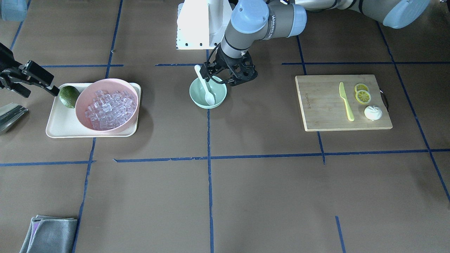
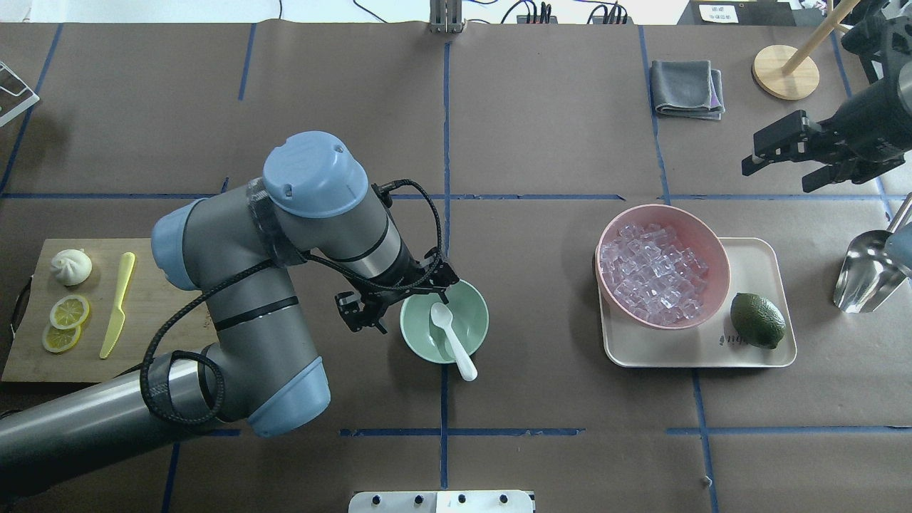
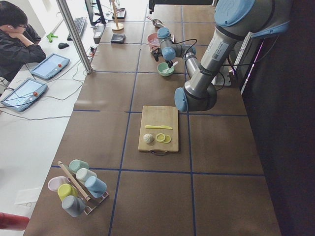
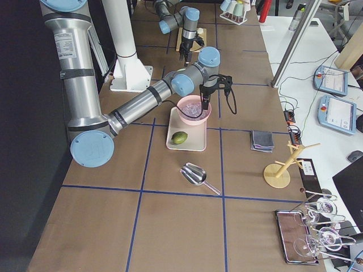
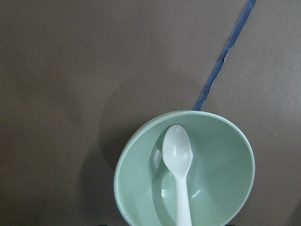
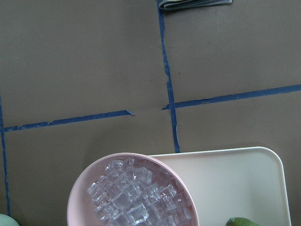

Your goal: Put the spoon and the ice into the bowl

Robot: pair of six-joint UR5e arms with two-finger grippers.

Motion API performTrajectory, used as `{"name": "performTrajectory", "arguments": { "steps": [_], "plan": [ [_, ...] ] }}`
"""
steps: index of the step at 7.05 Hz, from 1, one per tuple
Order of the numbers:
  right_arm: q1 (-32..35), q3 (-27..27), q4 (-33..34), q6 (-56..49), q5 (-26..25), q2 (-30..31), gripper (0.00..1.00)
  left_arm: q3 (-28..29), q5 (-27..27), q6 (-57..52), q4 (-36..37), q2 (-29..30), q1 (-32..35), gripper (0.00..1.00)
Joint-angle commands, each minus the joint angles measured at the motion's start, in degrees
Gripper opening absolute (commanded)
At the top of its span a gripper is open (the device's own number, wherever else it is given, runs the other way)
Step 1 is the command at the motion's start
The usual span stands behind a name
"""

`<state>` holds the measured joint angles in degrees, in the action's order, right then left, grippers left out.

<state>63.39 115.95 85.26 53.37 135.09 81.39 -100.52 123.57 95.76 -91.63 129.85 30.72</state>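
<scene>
Next, I move my right gripper to the pink bowl and grab the top ice cube (image 1: 107,107) (image 6: 138,214) at the middle of the pile.
The white spoon (image 2: 450,338) lies in the mint-green bowl (image 2: 476,306), scoop down inside, handle leaning over the rim; both also show in the left wrist view, spoon (image 5: 178,165) and bowl (image 5: 225,155). My left gripper (image 2: 399,299) is open and empty, hovering at the bowl's rim, also seen from the front (image 1: 225,78). The ice (image 2: 652,271) fills a pink bowl (image 2: 705,235) on a cream tray (image 2: 755,256). No ice shows in the mint-green bowl. My right gripper (image 2: 775,178) is open and empty, held high above the tray and pink bowl.
A green avocado (image 2: 757,320) lies on the tray beside the pink bowl. A cutting board (image 2: 149,299) at the left holds a yellow-green knife (image 2: 117,304), lemon slices and a white bun (image 2: 71,266). A metal scoop (image 2: 862,271), grey cloth (image 2: 685,88) and wooden stand (image 2: 785,71) are at the right.
</scene>
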Motion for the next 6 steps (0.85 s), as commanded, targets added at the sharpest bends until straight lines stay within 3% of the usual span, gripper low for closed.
{"name": "performTrajectory", "arguments": {
  "steps": [1,3,6],
  "plan": [
    [-6.58,0.32,-3.84,5.21,-7.86,-0.36,0.99,-7.88,0.89,-9.48,9.74,-2.83,4.15,1.00],
    [-15.36,0.15,-8.26,10.96,-18.33,0.26,0.99,-18.01,0.88,-18.81,15.68,-10.55,9.16,1.00],
    [-23.64,-1.59,-8.27,10.18,-24.43,-0.53,0.99,-23.99,0.88,-23.86,16.13,-18.82,14.96,1.00]
  ]
}}
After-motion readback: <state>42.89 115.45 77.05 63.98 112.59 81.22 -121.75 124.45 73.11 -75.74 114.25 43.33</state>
